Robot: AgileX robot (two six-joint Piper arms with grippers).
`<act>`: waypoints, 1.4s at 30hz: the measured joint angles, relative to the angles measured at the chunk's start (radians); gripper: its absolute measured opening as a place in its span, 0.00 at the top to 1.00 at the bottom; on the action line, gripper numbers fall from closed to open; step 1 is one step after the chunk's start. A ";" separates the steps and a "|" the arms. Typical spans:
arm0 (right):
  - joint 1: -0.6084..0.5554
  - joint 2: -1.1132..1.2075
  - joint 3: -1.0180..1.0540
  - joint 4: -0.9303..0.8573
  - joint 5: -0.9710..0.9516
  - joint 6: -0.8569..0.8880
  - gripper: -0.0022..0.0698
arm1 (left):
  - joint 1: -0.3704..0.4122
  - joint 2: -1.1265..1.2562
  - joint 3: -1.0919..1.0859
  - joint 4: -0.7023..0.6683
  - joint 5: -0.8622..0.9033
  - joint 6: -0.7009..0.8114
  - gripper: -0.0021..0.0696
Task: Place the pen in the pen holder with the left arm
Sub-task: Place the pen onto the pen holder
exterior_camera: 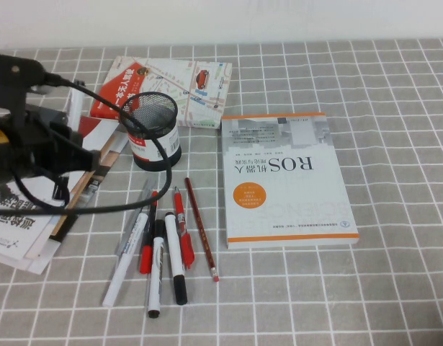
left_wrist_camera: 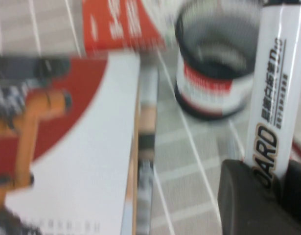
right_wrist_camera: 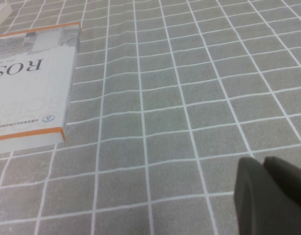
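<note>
The robot's left gripper will release the pen inside the black mesh pen holder [exterior_camera: 148, 118] [left_wrist_camera: 218, 58], in front of the map booklet.
My left gripper [left_wrist_camera: 273, 172] is shut on the pen [left_wrist_camera: 275, 93], a white whiteboard marker with black print, and holds it above the table. In the left wrist view the pen's barrel reaches up beside the pen holder [left_wrist_camera: 215, 63], a black mesh cup with a red-and-white label. In the high view the pen holder [exterior_camera: 150, 131] stands at the back left, and the left arm [exterior_camera: 23, 144] hangs just left of it, its gripper mostly in plain view, with a cable looping beside it. My right gripper [right_wrist_camera: 260, 164] is shut and empty over bare cloth; it is out of the high view.
Several loose pens and markers [exterior_camera: 163, 245] and a red pencil [exterior_camera: 200, 227] lie in front of the holder. A white ROS book [exterior_camera: 289, 180] lies at the centre right. A map booklet [exterior_camera: 185, 83] lies behind the holder. Stacked books [exterior_camera: 34, 216] lie under the left arm.
</note>
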State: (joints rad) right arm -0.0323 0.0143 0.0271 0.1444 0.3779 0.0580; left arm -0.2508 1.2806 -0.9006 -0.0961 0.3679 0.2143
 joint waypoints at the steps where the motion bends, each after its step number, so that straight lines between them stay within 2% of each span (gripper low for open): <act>1: 0.000 0.000 0.000 0.000 0.000 0.000 0.99 | 0.000 -0.009 0.014 -0.009 -0.049 0.002 0.82; 7: 0.000 0.000 0.000 0.000 0.000 0.000 0.99 | 0.000 0.005 0.104 -0.008 -0.442 -0.055 0.82; 12: 0.000 0.000 0.000 0.000 0.000 0.000 0.99 | 0.000 0.115 0.111 0.144 -0.741 -0.251 0.82; 16: 0.000 0.000 0.000 0.000 0.000 0.000 0.99 | 0.000 0.241 0.071 0.258 -0.848 -0.418 0.82; 24: 0.000 0.000 0.000 0.000 0.000 0.000 0.99 | 0.000 0.473 -0.119 0.386 -0.917 -0.570 0.82; 42: 0.000 0.000 0.000 0.000 0.000 0.000 0.99 | 0.000 0.648 -0.266 0.434 -0.880 -0.565 0.80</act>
State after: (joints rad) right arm -0.0323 0.0143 0.0271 0.1444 0.3779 0.0580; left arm -0.2508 1.9281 -1.1664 0.3378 -0.5119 -0.3511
